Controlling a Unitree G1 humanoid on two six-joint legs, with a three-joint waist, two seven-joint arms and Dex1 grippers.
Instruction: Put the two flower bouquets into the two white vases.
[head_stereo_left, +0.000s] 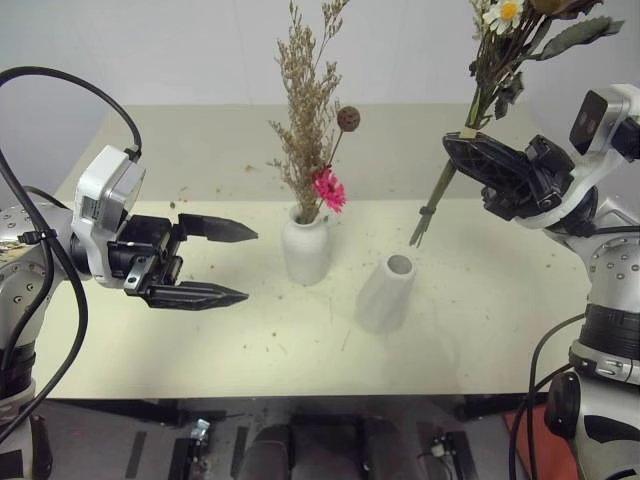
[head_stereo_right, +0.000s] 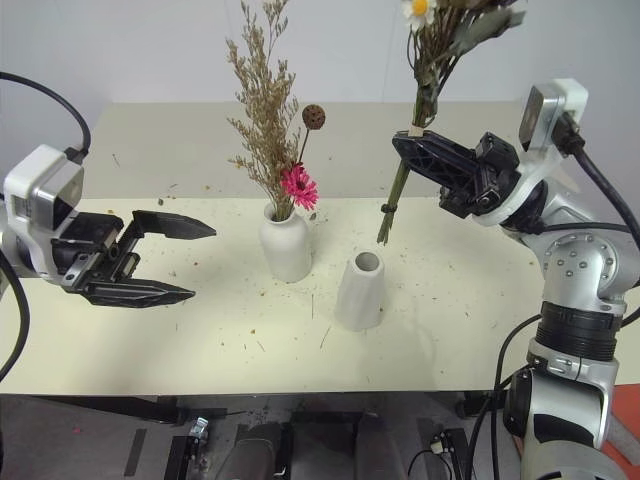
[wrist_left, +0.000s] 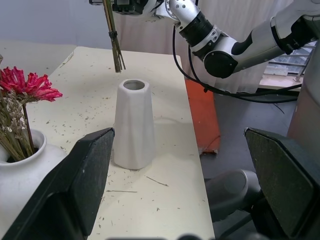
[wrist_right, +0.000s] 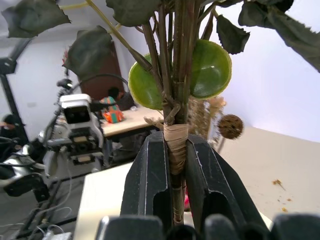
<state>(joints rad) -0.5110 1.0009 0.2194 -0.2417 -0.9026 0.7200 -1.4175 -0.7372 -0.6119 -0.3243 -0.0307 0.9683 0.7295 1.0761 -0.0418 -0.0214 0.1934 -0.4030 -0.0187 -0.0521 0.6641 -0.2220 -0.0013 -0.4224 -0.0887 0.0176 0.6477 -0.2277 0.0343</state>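
The daisy-and-leaf bouquet, now held upright above and beside the tall vase, will be let go by my right gripper in the empty opening of the taller tapered vase (head_stereo_left: 400, 265).
The dried tan-brown bouquet (head_stereo_left: 308, 110) with its magenta flower (head_stereo_left: 328, 188) and round seed head stands in the squat white vase (head_stereo_left: 305, 250) at the table's middle. Just right of it stands the taller tapered vase (head_stereo_left: 385, 292), its round mouth empty. My right gripper (head_stereo_left: 468, 152) is shut on the stems of the daisy-and-leaf bouquet (head_stereo_left: 500, 60), holding it upright in the air above and right of the tall vase; the stem ends (head_stereo_left: 425, 225) hang above the table. My left gripper (head_stereo_left: 225, 262) hovers open, left of the squat vase, with nothing between its fingers.
The cream table (head_stereo_left: 160, 340) is littered with small dried plant bits. Its front edge runs along the near side. An orange object (wrist_left: 200, 120) stands on the floor past the table's right end.
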